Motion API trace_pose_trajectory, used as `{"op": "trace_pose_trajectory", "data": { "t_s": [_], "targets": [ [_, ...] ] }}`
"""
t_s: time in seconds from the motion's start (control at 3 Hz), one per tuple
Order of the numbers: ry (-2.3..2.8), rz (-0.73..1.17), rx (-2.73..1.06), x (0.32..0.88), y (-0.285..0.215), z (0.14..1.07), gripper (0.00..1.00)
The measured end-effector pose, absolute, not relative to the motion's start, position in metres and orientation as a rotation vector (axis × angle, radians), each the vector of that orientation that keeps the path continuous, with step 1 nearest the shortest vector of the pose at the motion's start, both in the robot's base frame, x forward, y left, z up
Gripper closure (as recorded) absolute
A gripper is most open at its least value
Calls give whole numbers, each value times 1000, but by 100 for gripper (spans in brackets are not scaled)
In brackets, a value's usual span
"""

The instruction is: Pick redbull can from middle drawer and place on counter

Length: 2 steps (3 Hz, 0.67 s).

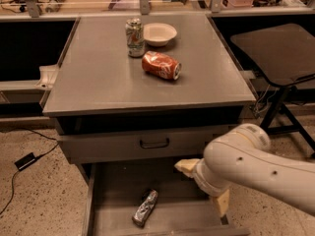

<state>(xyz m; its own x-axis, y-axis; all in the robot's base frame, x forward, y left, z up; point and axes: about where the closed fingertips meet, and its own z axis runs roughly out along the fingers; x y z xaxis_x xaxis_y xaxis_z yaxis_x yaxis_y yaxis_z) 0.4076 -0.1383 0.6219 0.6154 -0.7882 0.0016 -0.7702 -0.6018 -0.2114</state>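
Observation:
The robot's gripper should next move to the middle of the redbull can (145, 207) lying in the open drawer and close there.
The redbull can (145, 208) lies on its side on the floor of the open middle drawer (115, 188), near its front left. My gripper (203, 186) hangs over the right part of the drawer, to the right of the can and apart from it. Its two beige fingers (187, 166) are spread open and hold nothing. My white arm comes in from the lower right and hides the drawer's right side. The counter (98, 80) is the grey cabinet top above.
On the counter a red cola can (161, 65) lies on its side, with a green-and-white can (134, 37) upright and a white bowl (159, 33) behind it. A closed drawer front with a dark loop handle (154, 143) sits above the open drawer. A black stool (280, 53) stands at right.

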Motion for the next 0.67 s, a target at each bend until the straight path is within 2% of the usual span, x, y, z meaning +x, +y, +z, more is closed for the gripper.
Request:
{"op": "trace_pose_trajectory", "data": {
  "t_s": [0.67],
  "targets": [
    [416,5,-2941,418,-44,540,0]
  ]
}}
